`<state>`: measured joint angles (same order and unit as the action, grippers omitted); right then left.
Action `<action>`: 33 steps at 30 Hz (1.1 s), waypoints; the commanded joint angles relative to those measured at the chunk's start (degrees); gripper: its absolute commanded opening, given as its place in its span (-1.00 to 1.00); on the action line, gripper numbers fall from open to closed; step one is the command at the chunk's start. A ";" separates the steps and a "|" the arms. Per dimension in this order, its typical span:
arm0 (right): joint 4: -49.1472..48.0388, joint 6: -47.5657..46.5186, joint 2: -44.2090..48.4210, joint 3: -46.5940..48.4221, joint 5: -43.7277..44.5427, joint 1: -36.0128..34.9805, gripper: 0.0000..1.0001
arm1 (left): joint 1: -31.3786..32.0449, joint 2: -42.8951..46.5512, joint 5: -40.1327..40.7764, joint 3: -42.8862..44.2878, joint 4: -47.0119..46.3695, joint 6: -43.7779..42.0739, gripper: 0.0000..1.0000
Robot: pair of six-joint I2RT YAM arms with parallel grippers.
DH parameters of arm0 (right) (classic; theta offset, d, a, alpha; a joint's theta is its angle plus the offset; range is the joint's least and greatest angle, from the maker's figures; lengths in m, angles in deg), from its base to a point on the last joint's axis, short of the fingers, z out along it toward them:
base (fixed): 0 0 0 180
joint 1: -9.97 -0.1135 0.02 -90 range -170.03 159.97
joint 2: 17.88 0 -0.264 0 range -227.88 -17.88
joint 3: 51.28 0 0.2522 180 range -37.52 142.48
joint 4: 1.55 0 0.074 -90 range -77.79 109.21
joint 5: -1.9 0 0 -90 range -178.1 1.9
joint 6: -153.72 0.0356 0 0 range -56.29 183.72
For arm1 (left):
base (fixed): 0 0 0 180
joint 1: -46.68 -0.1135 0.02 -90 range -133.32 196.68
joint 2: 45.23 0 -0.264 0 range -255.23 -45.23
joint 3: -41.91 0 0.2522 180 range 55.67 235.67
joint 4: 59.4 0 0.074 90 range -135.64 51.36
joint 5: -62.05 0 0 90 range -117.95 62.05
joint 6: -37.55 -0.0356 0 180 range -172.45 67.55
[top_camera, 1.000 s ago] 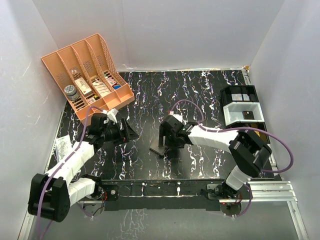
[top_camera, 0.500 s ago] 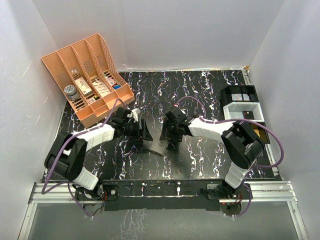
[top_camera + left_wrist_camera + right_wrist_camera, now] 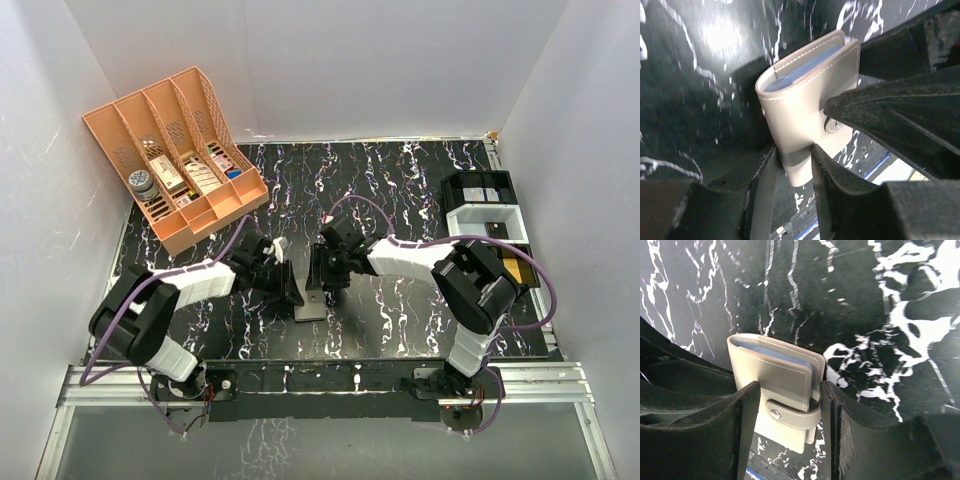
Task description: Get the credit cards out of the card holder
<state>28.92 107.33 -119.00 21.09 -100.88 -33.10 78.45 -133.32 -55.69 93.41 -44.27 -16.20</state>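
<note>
The strap sits snapped over the cover, so my left gripper will regrip the card holder's spine [image 3: 773,126] and steady it while my right gripper pulls the strap open.
The card holder [image 3: 309,300] is a beige folded case, shut by a snap strap, lying broad face up on the black marbled table. In the left wrist view the card holder [image 3: 805,95] has its lower edge pinched between my left gripper [image 3: 794,150] fingers. The right wrist view has my right gripper [image 3: 790,390] shut across the card holder [image 3: 775,385], one finger on each side at the strap [image 3: 790,415]. From above, the left gripper [image 3: 291,287] and right gripper [image 3: 320,278] meet at the holder from opposite sides. The credit cards are hidden inside; only a blue edge shows between the covers.
A peach rack [image 3: 180,150] with small boxes stands at the back left. A black tray [image 3: 480,186] and a white tray [image 3: 487,226] sit at the right edge, a gold-orange flat piece [image 3: 511,268] just in front of them. A paper scrap [image 3: 125,291] lies far left.
The left arm swung right to the holder and its jaws narrowed onto it. The right gripper narrowed too and shifted slightly left with the holder.
</note>
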 commanded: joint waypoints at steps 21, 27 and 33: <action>15.56 -6.12 8.82 7.64 19.50 -8.97 -0.01 | 1.89 30.32 33.23 -5.09 16.34 10.62 0.95; 15.83 -5.38 5.79 9.69 21.52 -13.22 -0.05 | 1.73 34.27 36.14 -6.54 18.13 12.64 0.97; 19.59 -4.74 0.82 14.27 25.86 -16.64 -0.12 | 1.80 36.74 35.54 -8.26 17.70 14.84 0.96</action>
<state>46.14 101.49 -115.77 30.95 -79.94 -48.20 80.17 -98.61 -21.88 86.04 -27.62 -3.33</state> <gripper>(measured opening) 0.446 0.984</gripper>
